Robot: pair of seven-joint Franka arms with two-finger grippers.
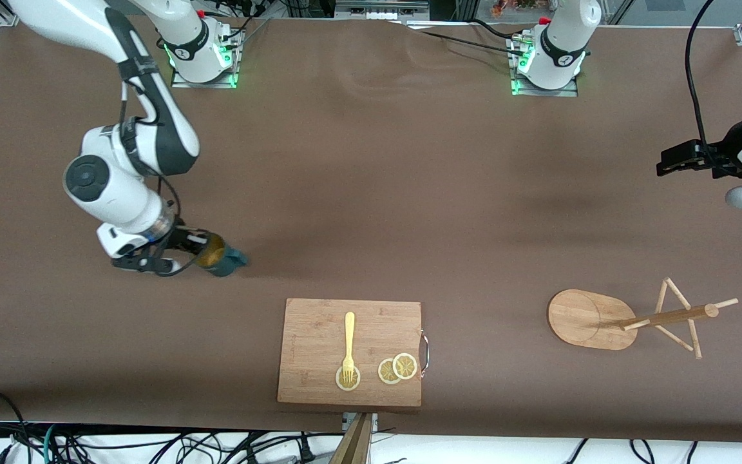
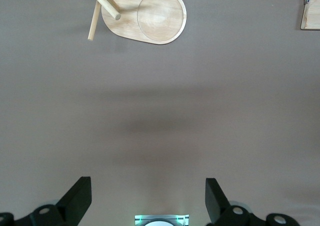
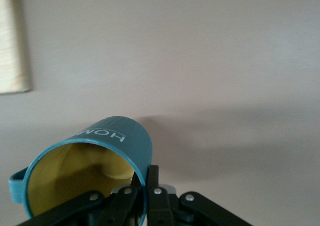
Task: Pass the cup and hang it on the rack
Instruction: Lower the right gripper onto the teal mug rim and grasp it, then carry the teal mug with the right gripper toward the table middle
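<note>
The robot's right gripper will release the cup, now held upright above the table, on the bare brown tabletop (image 1: 378, 229) on the robot's side of the cutting board, across from the lemon slices.
The cup (image 1: 221, 258), dark teal with a yellow inside, is held upright above the table toward the right arm's end. My right gripper (image 1: 201, 249) is shut on its rim, with one finger inside and one outside the wall. The right wrist view shows the cup (image 3: 107, 142) pinched at the rim by that gripper (image 3: 145, 175), with its loop handle at the edge of the picture. The wooden rack (image 1: 662, 317) stands toward the left arm's end, its oval base (image 2: 150, 16) showing in the left wrist view. My left gripper (image 1: 667, 162) waits open over the table (image 2: 148, 192), holding nothing.
A wooden cutting board (image 1: 316, 335) lies nearer to the front camera than the cup, midway along the table. On it are a yellow fork (image 1: 349, 341) and lemon slices (image 1: 397, 368). Bare brown tabletop (image 1: 409, 212) lies between cup and rack.
</note>
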